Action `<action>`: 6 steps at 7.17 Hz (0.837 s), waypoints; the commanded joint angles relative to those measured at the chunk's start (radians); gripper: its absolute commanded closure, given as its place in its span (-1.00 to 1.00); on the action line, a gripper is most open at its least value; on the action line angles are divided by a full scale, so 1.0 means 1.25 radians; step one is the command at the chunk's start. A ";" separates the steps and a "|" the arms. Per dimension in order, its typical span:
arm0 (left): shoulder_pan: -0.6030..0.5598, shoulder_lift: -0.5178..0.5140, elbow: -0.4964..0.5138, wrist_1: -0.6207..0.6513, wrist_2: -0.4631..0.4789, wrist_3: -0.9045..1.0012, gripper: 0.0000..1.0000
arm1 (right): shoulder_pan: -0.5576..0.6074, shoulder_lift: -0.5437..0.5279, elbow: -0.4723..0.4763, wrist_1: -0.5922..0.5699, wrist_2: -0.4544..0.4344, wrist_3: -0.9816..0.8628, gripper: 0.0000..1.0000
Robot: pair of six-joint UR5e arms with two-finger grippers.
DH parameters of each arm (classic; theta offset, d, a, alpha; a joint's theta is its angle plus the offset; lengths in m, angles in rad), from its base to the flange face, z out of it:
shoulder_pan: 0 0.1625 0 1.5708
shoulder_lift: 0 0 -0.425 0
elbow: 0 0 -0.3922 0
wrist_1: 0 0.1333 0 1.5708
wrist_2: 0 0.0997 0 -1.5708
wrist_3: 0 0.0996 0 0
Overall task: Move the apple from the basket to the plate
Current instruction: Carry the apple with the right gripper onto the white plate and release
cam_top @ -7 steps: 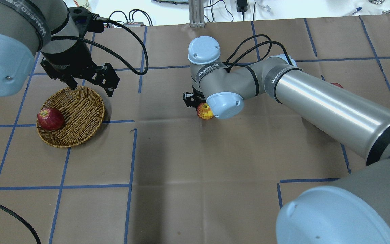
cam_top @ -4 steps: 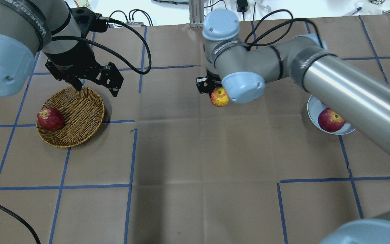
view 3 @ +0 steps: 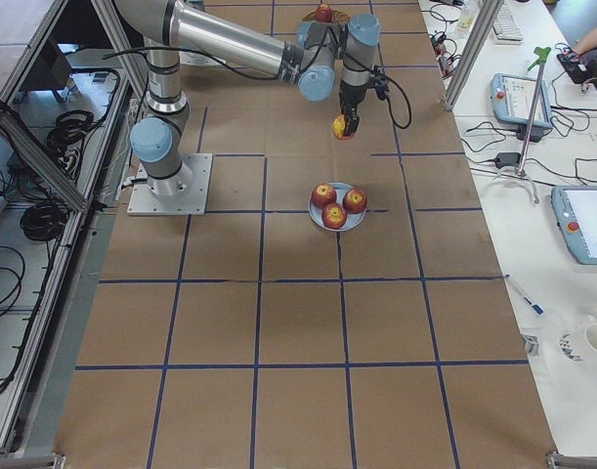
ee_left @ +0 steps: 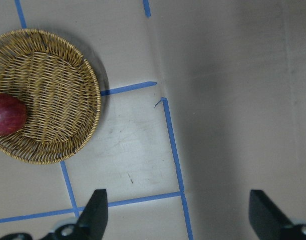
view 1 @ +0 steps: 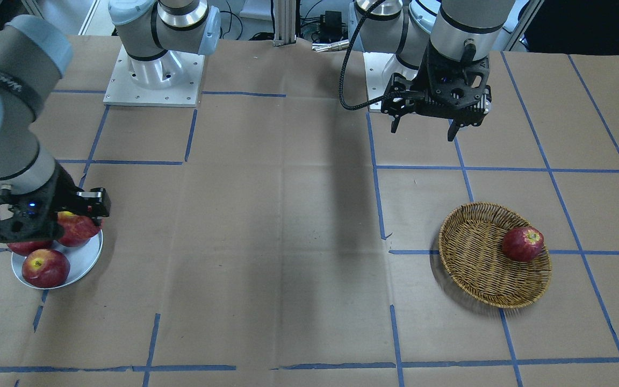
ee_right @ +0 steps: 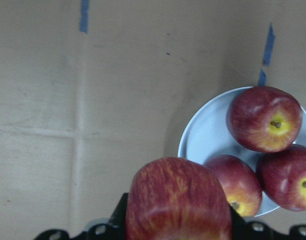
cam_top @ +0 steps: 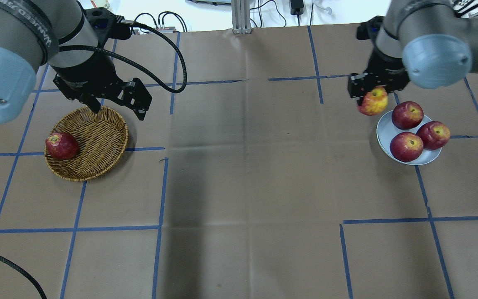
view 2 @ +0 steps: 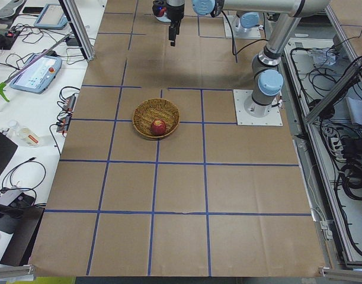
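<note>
The plate has dark red apples in it. I will use my right gripper to set the yellow-streaked apple, now just off the plate's rim, down on top of the dark red apples [view 1: 34,238] [ee_right: 268,181].
The yellow-streaked apple [cam_top: 372,102] is held in my shut right gripper [cam_top: 371,94], in the air just off the far-left rim of the pale grey-blue plate [cam_top: 384,133]. The right wrist view shows the apple [ee_right: 179,200] low in the frame, with the plate [ee_right: 203,135] to its right. Three darker apples lie on the plate. The wicker basket [cam_top: 98,133] sits at the left and holds one dark red apple [cam_top: 61,145]. My left gripper [cam_top: 118,112] hangs open and empty over the basket's far rim.
Three dark red apples [cam_top: 407,115] [cam_top: 406,146] [cam_top: 433,135] fill most of the plate, leaving bare plate on its left side. Blue tape lines cross the brown paper table [cam_top: 243,187]. Cables and a metal post [cam_top: 241,16] stand at the far edge.
My right arm has carried the apple from the table's middle rightward to the plate's edge, uncovering the plate. My left gripper has stayed nearly still by the basket.
</note>
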 commanded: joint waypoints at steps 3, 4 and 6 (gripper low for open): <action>-0.033 0.021 -0.033 0.000 0.001 0.000 -0.98 | -0.166 0.049 0.042 -0.034 0.004 -0.199 0.17; -0.034 0.027 -0.040 0.000 0.001 0.000 -0.98 | -0.166 0.067 0.043 -0.034 0.004 -0.197 0.17; -0.032 0.029 -0.042 0.000 0.001 0.001 -0.98 | -0.163 0.069 0.046 -0.034 0.007 -0.192 0.17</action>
